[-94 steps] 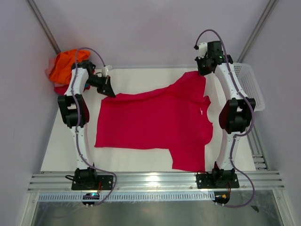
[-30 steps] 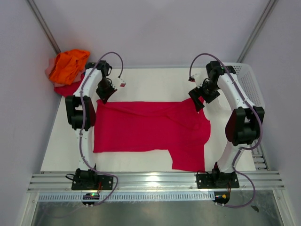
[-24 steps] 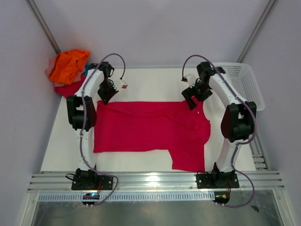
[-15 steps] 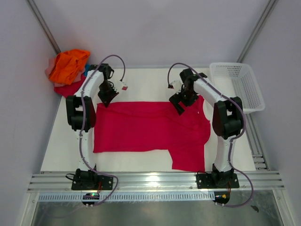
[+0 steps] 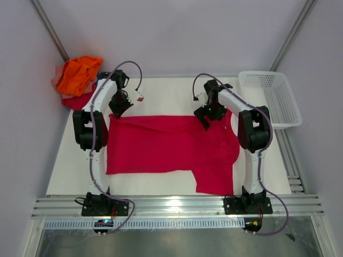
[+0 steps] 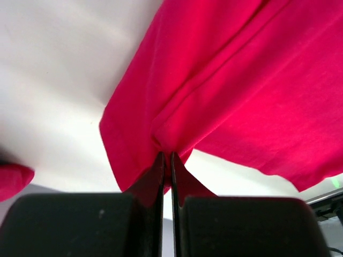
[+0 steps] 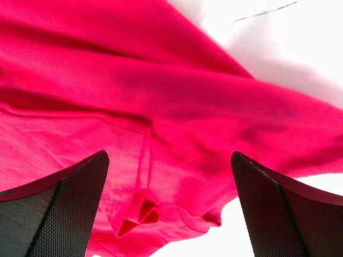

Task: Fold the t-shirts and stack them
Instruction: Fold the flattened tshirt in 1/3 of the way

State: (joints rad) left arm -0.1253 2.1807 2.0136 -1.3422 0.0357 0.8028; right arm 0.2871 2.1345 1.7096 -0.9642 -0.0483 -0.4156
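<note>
The doubled-over fold near the crimson t-shirt's corner is bunched in my left gripper, so it should open, lift clear and pinch the folded layer's end (image 6: 158,129) at the hem.
A crimson t-shirt (image 5: 166,147) lies spread across the white table, one sleeve pointing toward the near edge. My left gripper (image 5: 119,110) is at its far left corner, shut on a pinch of the cloth; in the left wrist view the black fingertips (image 6: 166,156) clamp a gathered fold of the shirt (image 6: 241,80). My right gripper (image 5: 204,120) hovers over the right part of the shirt's far edge, open. In the right wrist view its jaws (image 7: 169,155) stand wide apart above the crimson cloth (image 7: 161,96), holding nothing. More t-shirts are piled at the far left, a bright orange one (image 5: 78,74) on top.
A white mesh basket (image 5: 268,99) stands at the far right of the table. A red piece (image 5: 75,101) of the pile reaches the table's left edge next to my left arm. Metal rails run along the near edge.
The shirt's raised far right sleeve has been laid down flat. During the last second my open right gripper slid left along the far edge. The left gripper kept its grip and shifted left.
</note>
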